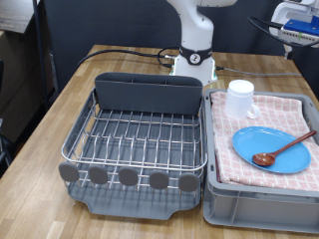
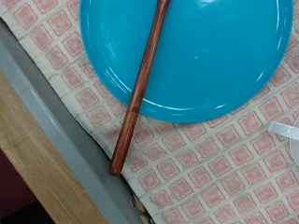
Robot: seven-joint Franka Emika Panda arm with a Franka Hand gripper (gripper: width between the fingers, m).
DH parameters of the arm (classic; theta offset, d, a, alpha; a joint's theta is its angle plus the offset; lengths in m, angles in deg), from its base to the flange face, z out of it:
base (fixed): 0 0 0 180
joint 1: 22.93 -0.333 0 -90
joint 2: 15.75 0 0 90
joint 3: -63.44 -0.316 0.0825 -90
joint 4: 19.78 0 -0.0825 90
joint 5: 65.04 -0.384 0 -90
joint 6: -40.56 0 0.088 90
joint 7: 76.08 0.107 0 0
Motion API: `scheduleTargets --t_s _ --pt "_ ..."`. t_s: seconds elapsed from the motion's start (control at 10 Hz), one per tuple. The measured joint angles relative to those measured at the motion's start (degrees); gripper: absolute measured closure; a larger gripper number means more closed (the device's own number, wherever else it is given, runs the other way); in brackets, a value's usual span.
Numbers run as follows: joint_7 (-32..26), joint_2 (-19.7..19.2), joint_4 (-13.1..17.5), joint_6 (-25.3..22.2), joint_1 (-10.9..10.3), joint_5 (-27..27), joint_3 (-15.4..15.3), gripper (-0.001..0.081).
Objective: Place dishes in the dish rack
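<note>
Next, my gripper goes to the middle of the wooden spoon's handle (image 1: 290, 146) (image 2: 146, 75), above the light-blue plate, and closes there.
The round light-blue plate (image 1: 274, 149) lies on the pink checked cloth in the grey crate (image 1: 261, 204) at the exterior view's right. The dark-brown wooden spoon (image 1: 282, 150) rests across the plate. The white mug (image 1: 240, 99) stands upside down on the cloth behind the plate. The silver wire dish rack (image 1: 140, 134) on its dark grey tray stands to the left of the crate and holds no dishes. The wrist view looks down on the plate (image 2: 215, 56) and the spoon handle (image 2: 140, 89). No fingers show there. A white and blue part at the exterior view's top right may be the hand (image 1: 299, 25).
The robot base (image 1: 196, 60) stands behind the rack, with a black cable on the wooden table (image 1: 70, 90). The rack's tall grey back compartment (image 1: 150, 95) faces the base. A row of grey discs (image 1: 128, 176) lines the rack's front. The crate rim (image 2: 56, 121) shows in the wrist view.
</note>
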Motion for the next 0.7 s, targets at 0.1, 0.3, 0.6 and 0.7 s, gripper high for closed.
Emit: scheduleTargets --t_s 0.1,0.3,0.6,0.7 --pt "-0.4 -0.1 0.1 -0.8 0.0 2.0 -0.1 0.0003" --pt "0.3 -1.8 -0.1 1.4 0.0 7.7 -0.3 0.0003" --pt "7.4 -6.6 -0.6 5.2 -0.2 14.6 -0.5 0.0003" --pt "9.8 -7.9 -0.7 5.6 -0.5 16.4 -0.5 0.0003"
